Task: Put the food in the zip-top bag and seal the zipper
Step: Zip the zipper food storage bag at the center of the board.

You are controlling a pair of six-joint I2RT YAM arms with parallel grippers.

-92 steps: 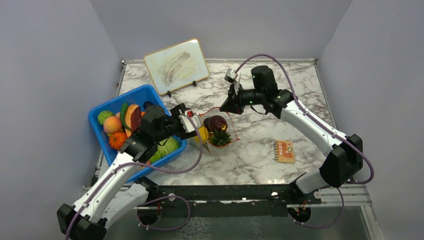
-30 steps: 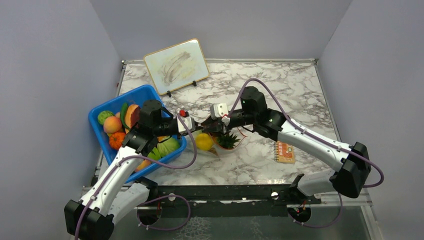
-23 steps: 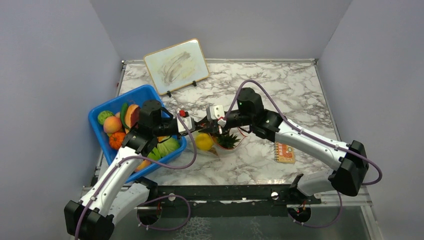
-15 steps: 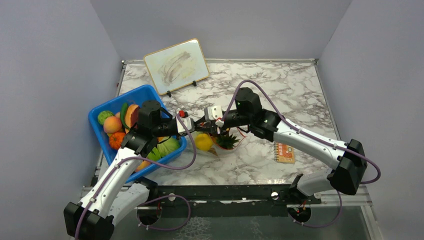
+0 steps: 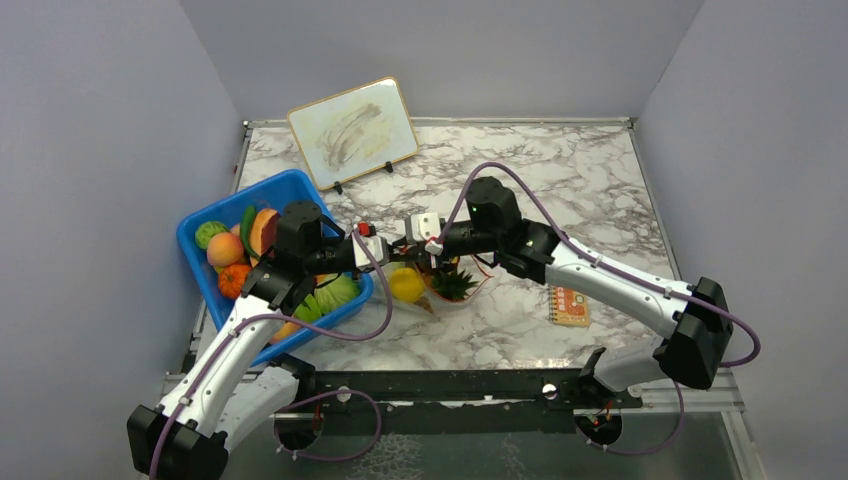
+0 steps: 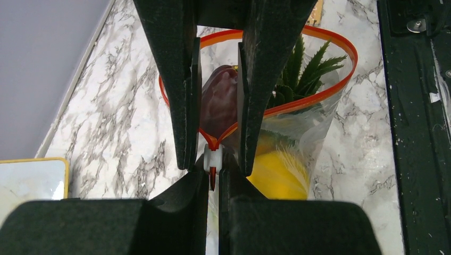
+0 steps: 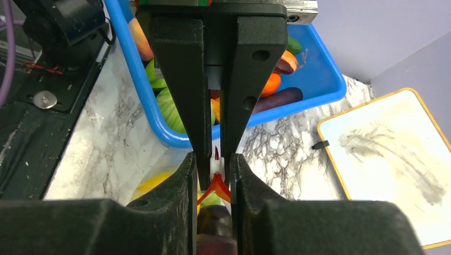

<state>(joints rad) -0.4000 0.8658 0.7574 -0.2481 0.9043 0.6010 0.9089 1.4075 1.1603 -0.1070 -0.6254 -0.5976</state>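
The white slider is crowded by my left gripper's fingers, so that gripper should open, back off and pinch the zipper's tail (image 6: 213, 179) while my right gripper takes the slider.
The zip-top bag (image 6: 319, 122) lies open on the marble with purple food (image 6: 218, 101), a spiky-leaved piece (image 6: 303, 74) and a yellow piece (image 6: 276, 172) inside. Its orange-red zipper (image 6: 340, 45) gapes in a loop and meets at a white slider (image 6: 213, 158). My left gripper (image 6: 213, 170) (image 5: 385, 250) is shut on that slider itself. My right gripper (image 7: 214, 159) (image 5: 403, 250) faces it from the other side. Its jaws straddle the slider and the left fingertips, narrowly open, with a thin gap showing each side.
A blue tub (image 5: 235, 200) with several more toy fruits sits left of the bag, under my left arm. A framed whiteboard (image 5: 353, 130) leans at the back. A small orange notebook (image 5: 570, 303) lies right of the bag.
My right arm has swung down and left from the back of the table to the bag's left end, and its jaws have narrowed around the slider. The left gripper has kept its hold.
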